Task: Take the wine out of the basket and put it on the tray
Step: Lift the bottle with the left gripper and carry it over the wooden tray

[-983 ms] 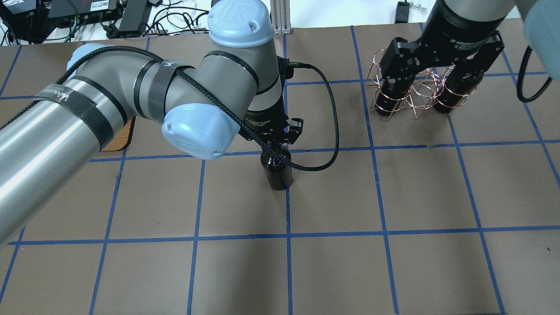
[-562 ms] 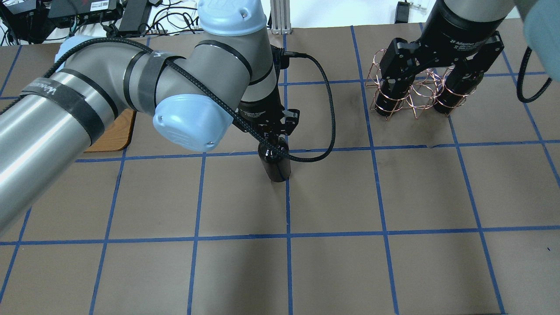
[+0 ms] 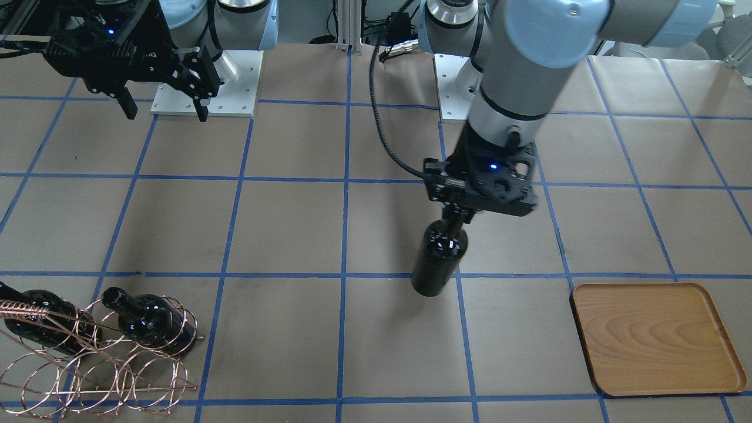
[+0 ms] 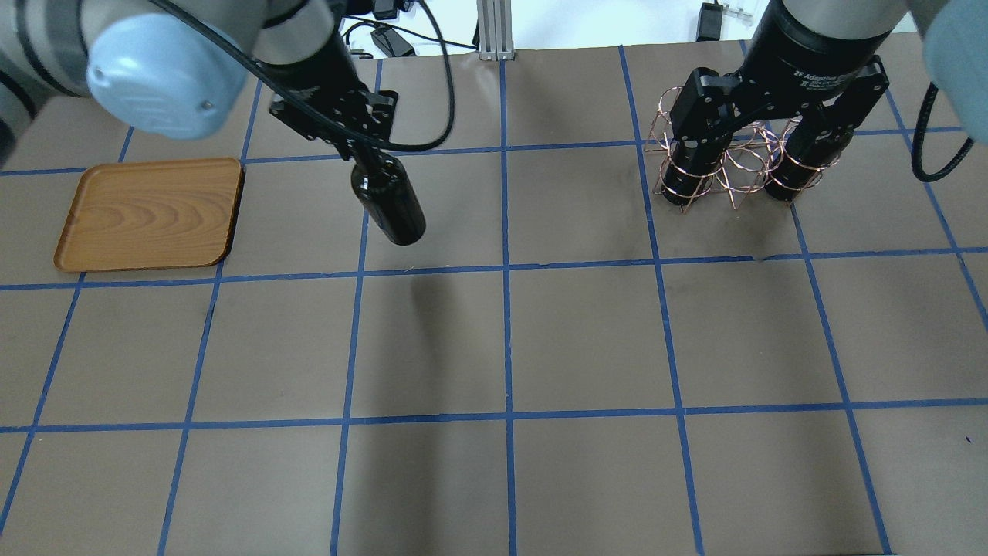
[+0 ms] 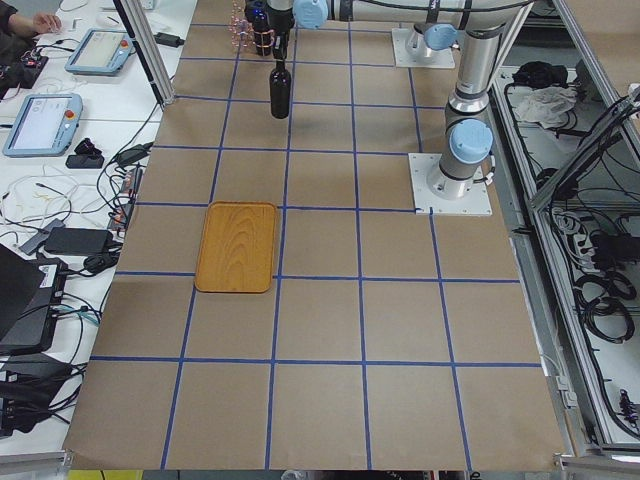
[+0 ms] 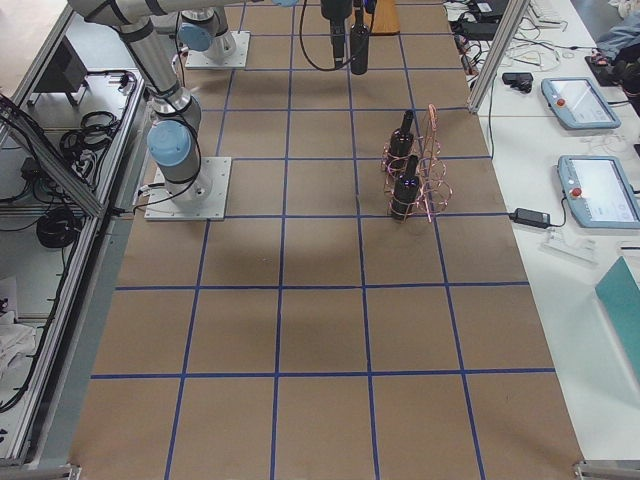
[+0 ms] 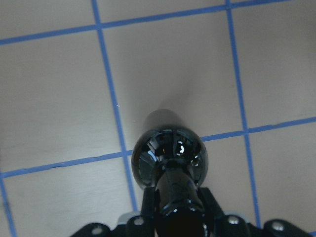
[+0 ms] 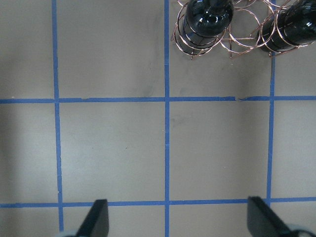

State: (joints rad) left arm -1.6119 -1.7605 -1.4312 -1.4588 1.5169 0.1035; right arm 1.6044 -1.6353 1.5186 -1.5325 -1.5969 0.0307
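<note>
The wine bottle will be standing upright near the middle of the wooden tray (image 3: 650, 339) when my left gripper lets go of it.
My left gripper (image 4: 364, 152) is shut on the neck of a near-black wine bottle (image 4: 390, 207) and holds it upright above the table. The bottle also shows in the front view (image 3: 439, 258) and the left wrist view (image 7: 170, 158). The wooden tray (image 4: 150, 215) lies empty to the bottle's left, about one grid square away; in the front view the tray (image 3: 655, 338) is at the right. The copper wire basket (image 4: 733, 166) stands at the far right with two more bottles (image 3: 153, 323) (image 3: 35, 320) in it. My right gripper (image 4: 747, 166) is open and empty, high above bare table in front of the basket.
Brown paper with a blue tape grid covers the table (image 4: 587, 340). Cables and electronics (image 4: 154, 23) lie beyond the far edge. The left arm's black cable (image 4: 432, 93) loops over the table behind the bottle.
My left arm has carried the bottle to the left and farther back, towards the tray, and the arm no longer covers the tray. The right arm has not moved.
</note>
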